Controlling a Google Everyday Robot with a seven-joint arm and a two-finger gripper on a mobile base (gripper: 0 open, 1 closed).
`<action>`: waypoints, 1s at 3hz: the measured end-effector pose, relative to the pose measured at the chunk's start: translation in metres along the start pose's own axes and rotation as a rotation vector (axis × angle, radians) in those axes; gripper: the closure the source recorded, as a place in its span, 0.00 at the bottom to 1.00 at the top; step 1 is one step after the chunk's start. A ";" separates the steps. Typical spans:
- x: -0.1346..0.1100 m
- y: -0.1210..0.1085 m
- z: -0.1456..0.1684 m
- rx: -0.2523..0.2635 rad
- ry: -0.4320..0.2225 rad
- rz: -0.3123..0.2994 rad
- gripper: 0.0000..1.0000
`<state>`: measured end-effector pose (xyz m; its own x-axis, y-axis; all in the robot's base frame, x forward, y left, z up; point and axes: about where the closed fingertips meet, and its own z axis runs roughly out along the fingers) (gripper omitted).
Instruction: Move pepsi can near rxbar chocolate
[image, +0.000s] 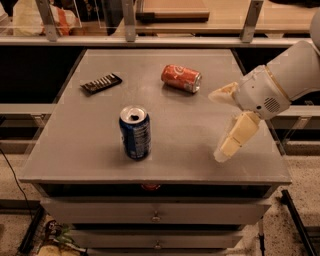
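Next, I close my gripper at the middle of the blue pepsi can's upright body (136, 134), fingers below the silver top.
The blue pepsi can (135, 133) stands upright on the grey table (100, 155), near its front middle, with its silver top open. The rxbar chocolate (101, 83), a flat dark bar, lies at the table's back left. My gripper (217, 125) is at the right side of the table, well to the right of the pepsi can. Its two pale fingers are spread apart, one pointing left (222, 93) and one pointing down (236, 137). It holds nothing.
A red-orange soda can (181, 78) lies on its side at the back middle of the table. Drawers (155, 215) sit under the tabletop. A railing and shelf run behind the table.
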<state>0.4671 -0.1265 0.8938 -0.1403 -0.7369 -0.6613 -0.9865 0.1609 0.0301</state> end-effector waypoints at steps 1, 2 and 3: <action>-0.007 0.005 0.015 -0.025 -0.106 -0.011 0.00; -0.031 0.016 0.050 -0.062 -0.330 -0.047 0.00; -0.055 0.020 0.077 -0.085 -0.508 -0.070 0.00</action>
<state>0.4617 -0.0325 0.8729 -0.0360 -0.3289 -0.9437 -0.9984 0.0532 0.0196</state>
